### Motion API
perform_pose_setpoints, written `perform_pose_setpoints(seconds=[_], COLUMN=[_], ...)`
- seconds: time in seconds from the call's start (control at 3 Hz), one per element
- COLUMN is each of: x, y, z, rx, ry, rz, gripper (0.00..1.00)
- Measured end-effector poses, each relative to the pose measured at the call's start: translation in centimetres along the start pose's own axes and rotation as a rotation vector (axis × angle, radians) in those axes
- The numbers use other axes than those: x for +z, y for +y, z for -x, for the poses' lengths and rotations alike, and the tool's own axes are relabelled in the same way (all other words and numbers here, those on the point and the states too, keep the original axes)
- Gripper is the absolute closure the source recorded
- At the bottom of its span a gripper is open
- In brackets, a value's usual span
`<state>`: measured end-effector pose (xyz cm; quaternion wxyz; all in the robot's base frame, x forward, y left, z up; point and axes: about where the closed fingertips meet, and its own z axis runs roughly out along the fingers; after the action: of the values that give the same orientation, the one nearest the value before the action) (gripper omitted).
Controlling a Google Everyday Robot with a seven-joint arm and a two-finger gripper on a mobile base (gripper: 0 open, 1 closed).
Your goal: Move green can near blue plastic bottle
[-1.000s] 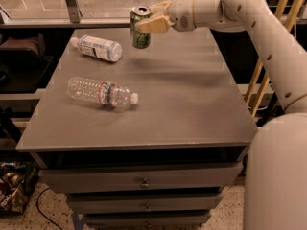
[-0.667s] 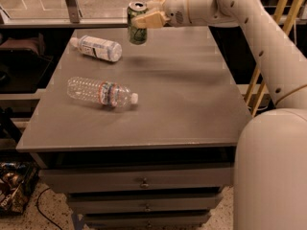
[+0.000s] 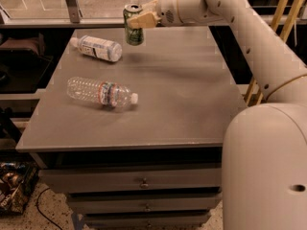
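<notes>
I need to release the green can standing on the grey table [image 3: 129, 58] beside the blue plastic bottle's base.
The green can [image 3: 134, 28] with a silver top is held upright in my gripper [image 3: 140, 19], which is shut on it above the far part of the table. The can hangs a little above the tabletop. The blue plastic bottle [image 3: 98, 48], stubby with a white label, lies on its side at the far left of the table, just left of the can with a small gap between them.
A longer clear ribbed bottle [image 3: 101, 93] with a red-blue band lies on its side at the left middle of the grey table [image 3: 182, 104]. Drawers sit below the table front. My arm reaches in from the right. A wooden frame [image 3: 276, 28] stands at the right.
My gripper has carried the green can a little to the left, closer to the blue plastic bottle. Both bottles have stayed in place.
</notes>
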<state>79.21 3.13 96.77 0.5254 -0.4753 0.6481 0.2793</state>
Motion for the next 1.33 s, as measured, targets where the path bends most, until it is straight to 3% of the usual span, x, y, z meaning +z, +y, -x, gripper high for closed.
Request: perform_pose_setpoints(seconds=[0.67,1.33], x=[2.0,3.8], y=[0.2,0.2], z=[-2.1,-4.5], rx=[0.112,0.19], ry=[0.067,0.076], rz=[0.018,0.04], gripper=[1.0,1.0])
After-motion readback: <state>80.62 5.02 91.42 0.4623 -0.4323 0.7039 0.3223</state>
